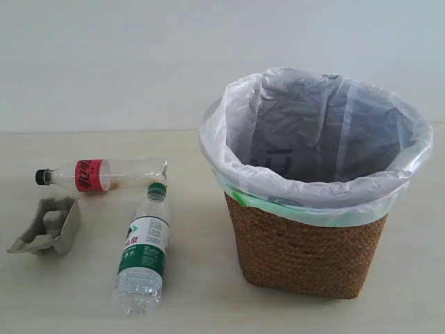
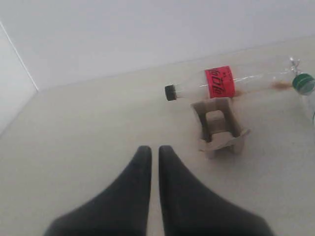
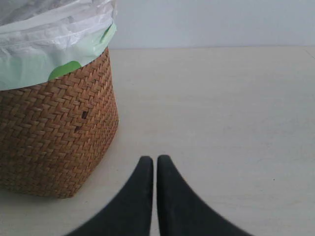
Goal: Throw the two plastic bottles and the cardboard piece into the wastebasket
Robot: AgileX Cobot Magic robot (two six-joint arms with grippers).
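The cardboard piece has two long sides and a raised middle block (image 1: 53,221) (image 2: 215,117). Next, my left gripper will go to it and close on those long sides, across that block.
The red-label bottle (image 1: 101,174) with a black cap lies on its side at the left. The green-label bottle (image 1: 143,250) lies in front of it, green cap pointing away. A grey-beige cardboard piece (image 1: 47,225) rests at the far left. The wicker wastebasket (image 1: 306,243), lined with a white bag, stands at the right. Neither arm shows in the exterior view. My left gripper (image 2: 150,149) is shut and empty, short of the cardboard piece (image 2: 218,128) and the red-label bottle (image 2: 219,82). My right gripper (image 3: 150,159) is shut and empty beside the wastebasket (image 3: 54,137).
The pale tabletop (image 1: 201,278) meets a plain white wall (image 1: 111,62) behind. The green cap (image 2: 303,82) sits at the edge of the left wrist view.
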